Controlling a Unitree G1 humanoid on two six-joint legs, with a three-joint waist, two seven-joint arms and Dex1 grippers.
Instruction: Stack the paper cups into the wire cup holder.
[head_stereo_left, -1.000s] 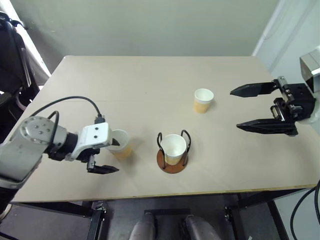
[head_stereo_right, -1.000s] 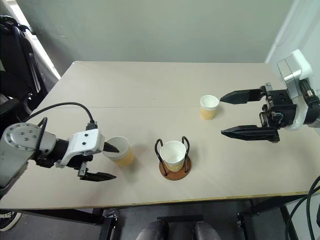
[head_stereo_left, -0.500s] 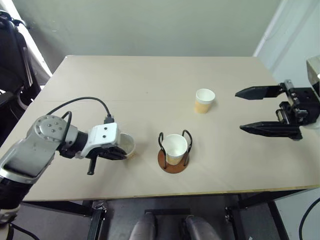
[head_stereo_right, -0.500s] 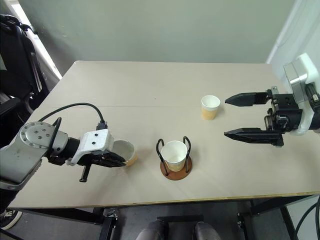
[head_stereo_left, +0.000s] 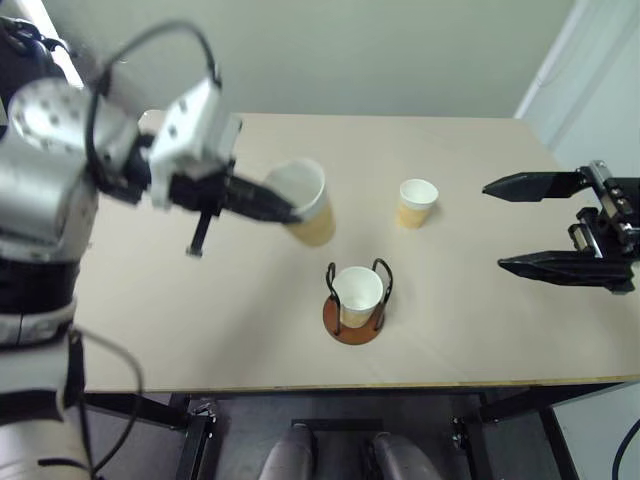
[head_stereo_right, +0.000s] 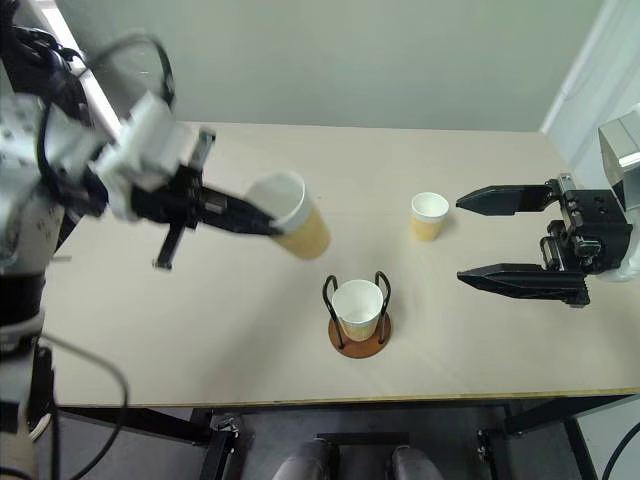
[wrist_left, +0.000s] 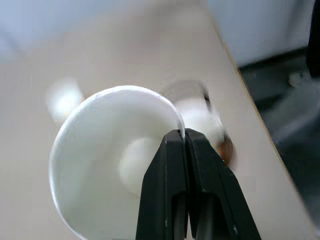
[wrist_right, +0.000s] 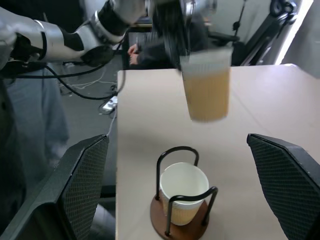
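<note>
Next, I let go of the tan paper cup in my left gripper inside the second paper cup (head_stereo_left: 357, 291) (wrist_left: 200, 117) that stands between the holder's wire loops.
My left gripper (head_stereo_left: 283, 212) is shut on the rim of a tan paper cup (head_stereo_left: 306, 203) and holds it tilted in the air, above and left of the wire cup holder (head_stereo_left: 355, 326). In the left wrist view the black fingers (wrist_left: 175, 165) pinch the white rim of that cup (wrist_left: 100, 150). The holder stands near the table's front edge with a second paper cup (head_stereo_left: 358, 291) upright inside its wire loops. A third paper cup (head_stereo_left: 416, 201) stands alone farther back on the right. My right gripper (head_stereo_left: 495, 226) hovers open at the right, empty, pointing toward the holder (wrist_right: 180, 222).
The tan table (head_stereo_left: 200, 320) has bare room at the left front and along the back. Its front edge (head_stereo_left: 350, 385) runs just below the holder. A black cable (head_stereo_right: 150, 55) loops over my left arm. Dark equipment (head_stereo_right: 35, 45) stands past the table's left edge.
My left gripper closed on the rim of the left cup, then lifted it off the table, up and to the right. The right gripper has hardly moved.
</note>
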